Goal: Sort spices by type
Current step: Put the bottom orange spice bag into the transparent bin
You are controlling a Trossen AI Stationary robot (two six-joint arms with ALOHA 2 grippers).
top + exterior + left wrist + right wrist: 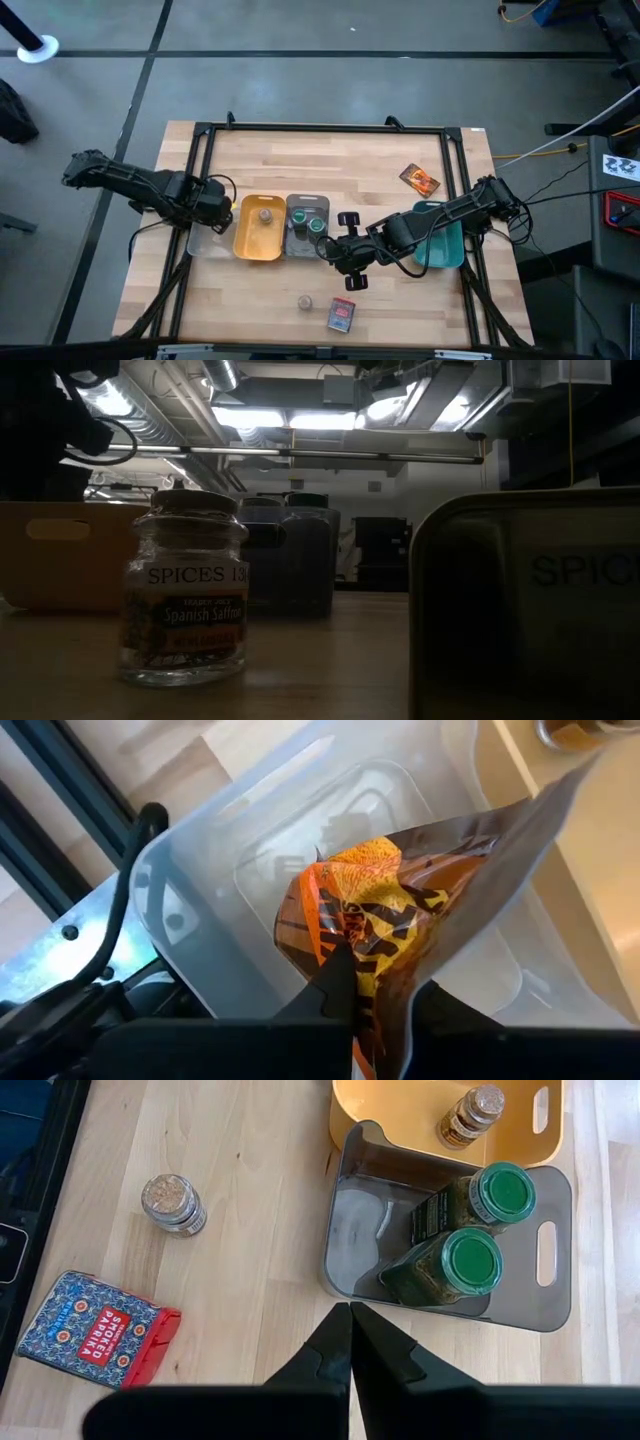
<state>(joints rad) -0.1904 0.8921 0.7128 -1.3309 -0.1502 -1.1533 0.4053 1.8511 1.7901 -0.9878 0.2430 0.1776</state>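
Note:
Next, the left gripper releases the brown-orange packet inside the clear tray (218, 229) (415, 895), near the yellow tray.
My left gripper (217, 212) is shut on a flat brown-orange packet (400, 910) above the clear tray (240, 870) at the table's left. A second packet (420, 179) lies flat on the table at the far right. Two green-lidded jars (470, 1230) stand in the grey tray (550, 1295). One tan-lidded jar (468, 1115) stands in the yellow tray (400, 1125). Another jar (172, 1202) stands on the bare table, with a red box (100, 1330) lying flat beside it. My right gripper (350, 1320) hangs shut and empty beside the grey tray. My left gripper pinches one end of the packet (365, 995) between its two fingers (335, 985), coming from above and pointing down. The packet hangs crumpled below the fingers, over the clear tray's hollow. Whether its lower end touches the tray floor does not show.
A teal tray (445, 245) lies at the right, partly under my right arm. Yellow, grey and clear trays stand side by side across the table's middle. The black frame rails (200, 170) run along the table's edges. Bare wood lies at the far side and near left.

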